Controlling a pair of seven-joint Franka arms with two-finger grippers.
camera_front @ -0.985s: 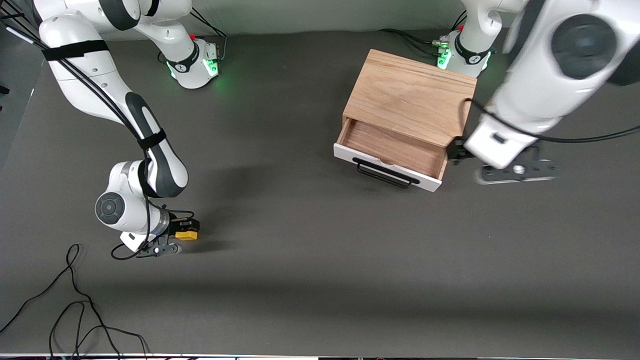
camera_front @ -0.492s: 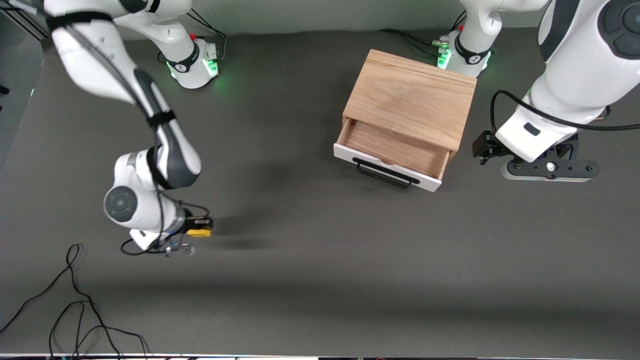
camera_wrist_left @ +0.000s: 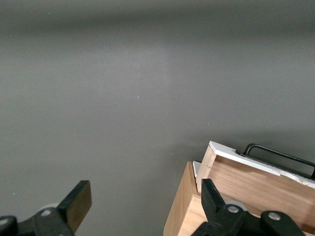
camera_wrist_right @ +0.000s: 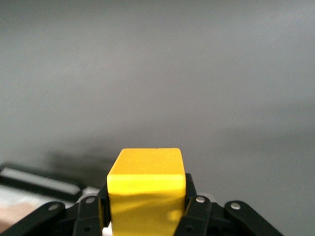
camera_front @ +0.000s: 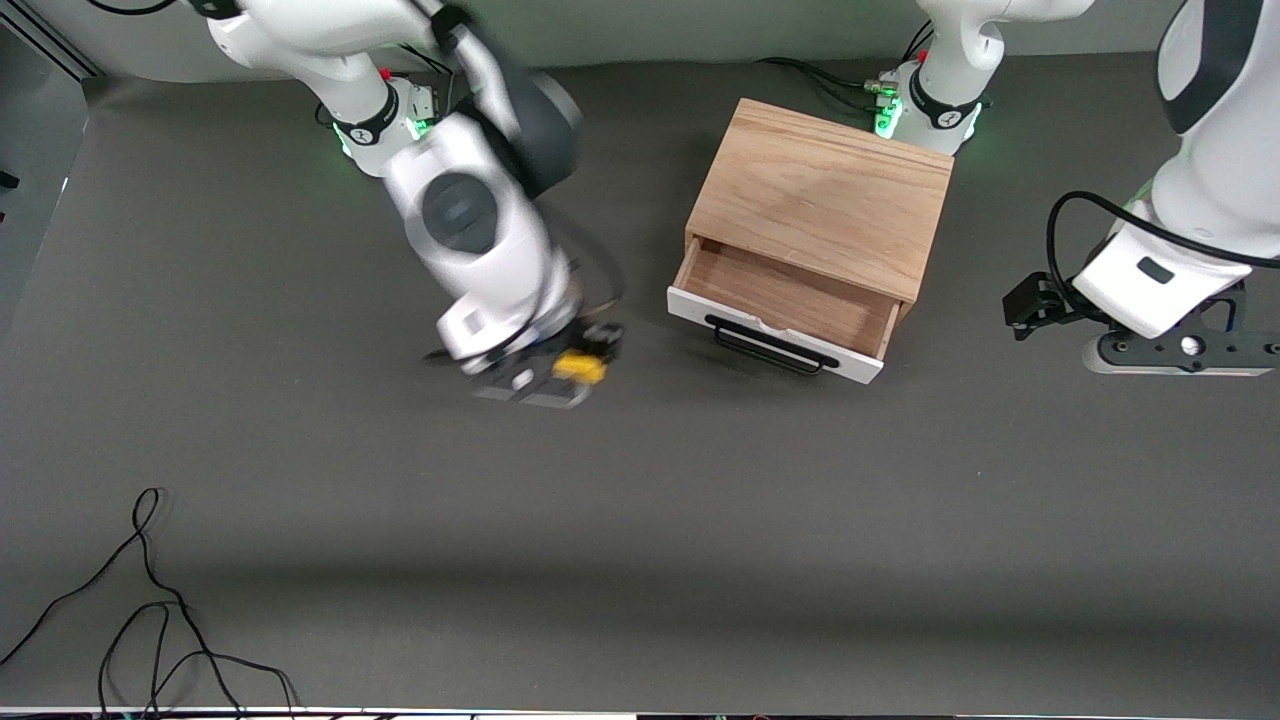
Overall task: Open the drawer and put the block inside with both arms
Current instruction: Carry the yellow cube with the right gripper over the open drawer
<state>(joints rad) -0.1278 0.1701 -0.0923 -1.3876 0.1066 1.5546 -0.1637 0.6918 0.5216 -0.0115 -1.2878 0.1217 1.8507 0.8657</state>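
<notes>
Next, my right gripper lets go of the yellow block inside the open drawer (camera_front: pixel 744 298), setting it down close behind the white front of that drawer.
The wooden box (camera_front: pixel 825 190) stands toward the left arm's end of the table, with its white-fronted drawer (camera_front: pixel 775 335) pulled open and its wood interior (camera_front: pixel 790 295) bare. My right gripper (camera_front: pixel 580 365) is shut on the yellow block (camera_front: pixel 580 367) and holds it over the table beside the drawer's front, toward the right arm's end. In the right wrist view the block (camera_wrist_right: pixel 146 189) sits between the fingers (camera_wrist_right: pixel 194 206). My left gripper (camera_front: pixel 1025 305) is open and empty beside the box. Its wrist view shows its fingers (camera_wrist_left: pixel 78 204) spread wide, the box corner (camera_wrist_left: pixel 182 211) and the black handle (camera_wrist_left: pixel 280 155).
A loose black cable (camera_front: pixel 150 600) lies on the table near the front camera at the right arm's end. The green-lit arm bases (camera_front: pixel 385 130) (camera_front: pixel 925 100) stand along the table's edge farthest from the front camera. The table top is dark grey.
My right gripper has carried the block from the right arm's end of the table up close to the drawer front. My left gripper has drawn away from the box's side.
</notes>
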